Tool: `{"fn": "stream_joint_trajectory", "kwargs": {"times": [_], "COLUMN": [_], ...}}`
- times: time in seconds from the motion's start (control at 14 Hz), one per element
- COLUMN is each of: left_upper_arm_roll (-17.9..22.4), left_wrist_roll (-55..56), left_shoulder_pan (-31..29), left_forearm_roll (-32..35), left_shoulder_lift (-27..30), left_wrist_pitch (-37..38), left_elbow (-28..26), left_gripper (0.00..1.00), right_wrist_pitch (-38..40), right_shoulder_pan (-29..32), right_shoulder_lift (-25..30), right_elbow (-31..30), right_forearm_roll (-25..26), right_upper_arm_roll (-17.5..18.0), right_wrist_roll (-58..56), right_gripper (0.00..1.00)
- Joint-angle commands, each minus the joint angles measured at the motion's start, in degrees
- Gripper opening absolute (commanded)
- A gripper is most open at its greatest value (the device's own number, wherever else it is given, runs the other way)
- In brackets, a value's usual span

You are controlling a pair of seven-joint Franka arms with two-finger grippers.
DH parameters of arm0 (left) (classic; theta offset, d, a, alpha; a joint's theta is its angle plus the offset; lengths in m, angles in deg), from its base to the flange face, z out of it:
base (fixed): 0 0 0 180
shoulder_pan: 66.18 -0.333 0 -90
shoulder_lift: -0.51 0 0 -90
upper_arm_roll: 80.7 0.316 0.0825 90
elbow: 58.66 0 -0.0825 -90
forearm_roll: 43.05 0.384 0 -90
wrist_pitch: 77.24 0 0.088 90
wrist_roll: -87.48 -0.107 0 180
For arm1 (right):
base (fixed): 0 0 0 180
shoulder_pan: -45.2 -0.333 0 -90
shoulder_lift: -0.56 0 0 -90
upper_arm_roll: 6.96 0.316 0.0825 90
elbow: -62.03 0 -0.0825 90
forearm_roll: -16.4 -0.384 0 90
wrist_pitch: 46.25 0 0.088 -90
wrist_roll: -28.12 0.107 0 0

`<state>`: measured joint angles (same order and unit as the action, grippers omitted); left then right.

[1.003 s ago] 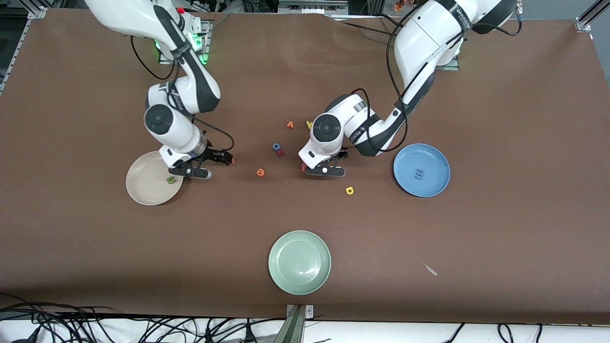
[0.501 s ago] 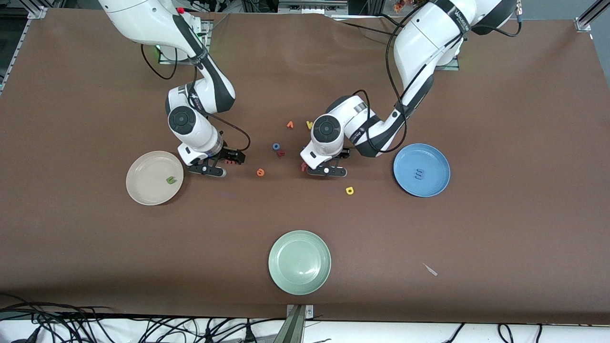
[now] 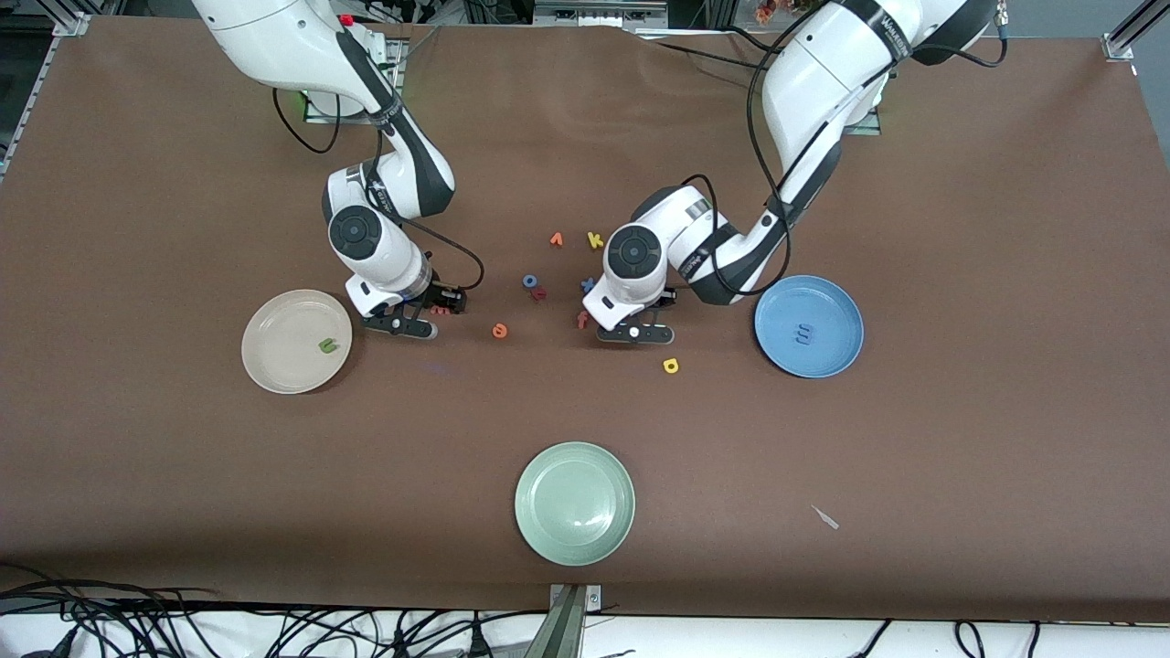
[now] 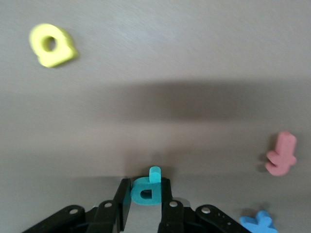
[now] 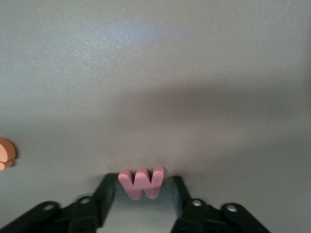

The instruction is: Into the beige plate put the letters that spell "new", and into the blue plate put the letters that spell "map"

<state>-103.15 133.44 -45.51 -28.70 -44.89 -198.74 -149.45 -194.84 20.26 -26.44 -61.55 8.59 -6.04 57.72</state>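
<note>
Next, my left gripper releases the teal p in the blue plate [image 3: 823,318], by the blue-purple m.
My left gripper [image 3: 651,302] is low on the table, shut on the teal p [image 4: 146,189], which the arm hides in the front view. The yellow a [image 3: 671,366] [image 4: 51,44] lies nearer the camera. My right gripper [image 3: 442,307] [image 5: 142,194] stands open astride the salmon w [image 3: 441,311] [image 5: 142,182], one finger close to it and a gap at the other. The orange e [image 3: 499,331] [image 5: 6,154] lies beside it. The green n [image 3: 327,345] rests in the beige plate [image 3: 274,366]. The blue-purple m [image 3: 803,334] lies in the blue plate [image 3: 827,361].
A salmon f [image 3: 581,319] [image 4: 282,154] and a blue x [image 3: 588,284] [image 4: 260,223] lie close to my left gripper. A blue o [image 3: 529,281] touches a small red letter [image 3: 539,293]; a yellow k [image 3: 595,240] and an orange letter [image 3: 556,239] lie farther back. A pale green plate [image 3: 574,539] sits near the camera.
My right gripper moved from beside the beige plate to the w and its jaws narrowed around it. My left gripper shut on the p and shifted slightly toward the blue plate.
</note>
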Motion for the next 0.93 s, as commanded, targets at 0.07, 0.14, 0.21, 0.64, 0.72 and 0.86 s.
{"fn": "stream_joint_trajectory", "kwargs": {"times": [0.07,0.14,0.21,0.64,0.72,0.86], "left_upper_arm_roll": [-0.41,-0.41,-0.49,-0.41,-0.32,0.21], "left_wrist_roll": [-1.04,-3.67,-7.78,-32.92,-35.31,-38.39], "left_shoulder_pan": [-2.73,-4.48,-6.93,-20.03,-21.62,-23.99], "left_forearm_roll": [1.29,1.29,1.21,1.38,1.38,1.47], "left_shoulder_lift": [5.66,6.89,8.03,9.8,9.63,9.19], "left_wrist_pitch": [7.04,9.68,12.4,20.95,21.73,23.85], "left_elbow": [0.18,0.18,0.18,-0.87,-0.96,-1.13], "left_gripper": [0.0,0.0,0.0,0.0,0.0,0.0], "right_wrist_pitch": [-0.92,-0.92,-0.57,15.4,18.04,22.36], "right_shoulder_pan": [-0.2,-0.19,-0.19,0.51,0.51,0.51], "right_shoulder_lift": [-0.78,-0.78,-0.69,0.8,1.24,1.5], "right_elbow": [0.1,0.19,1.06,10.1,11.25,12.58], "right_forearm_roll": [-0.19,-0.28,-0.19,0.78,0.86,0.86], "right_upper_arm_roll": [0.22,0.22,0.22,-3.82,-5.48,-9.34], "right_wrist_roll": [0.9,1.16,2.47,-1.97,-5.04,-12.07], "right_gripper": [0.35,0.3,0.26,0.18,0.18,0.19]}}
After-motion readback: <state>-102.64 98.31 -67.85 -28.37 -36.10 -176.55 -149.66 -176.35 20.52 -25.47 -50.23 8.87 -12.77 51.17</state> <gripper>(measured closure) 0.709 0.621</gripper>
